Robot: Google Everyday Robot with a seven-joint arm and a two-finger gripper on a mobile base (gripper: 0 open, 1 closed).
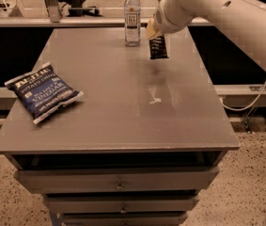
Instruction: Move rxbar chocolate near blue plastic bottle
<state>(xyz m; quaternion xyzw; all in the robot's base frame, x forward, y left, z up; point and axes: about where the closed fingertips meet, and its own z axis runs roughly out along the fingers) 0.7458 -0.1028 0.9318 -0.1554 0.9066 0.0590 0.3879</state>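
The rxbar chocolate, which hangs upright above the table now, will be let go by my gripper on the grey table (pixel 148 51) just to the right of the plastic bottle.
The rxbar chocolate (pixel 158 47) is a small black wrapper with white text. It hangs upright from my gripper (pixel 152 32), which is shut on its top end, just above the far part of the grey table (pixel 123 117). The plastic bottle (pixel 132 16), clear with a white cap and a dark-and-white label, stands upright at the table's far edge, a short way left of the bar. My white arm reaches in from the upper right and hides most of the gripper.
A dark-blue chip bag (pixel 43 92) lies flat near the table's left edge. Drawers (pixel 118 185) sit below the tabletop. A rail and shelf run behind the table. A cable (pixel 250 102) hangs at the right.
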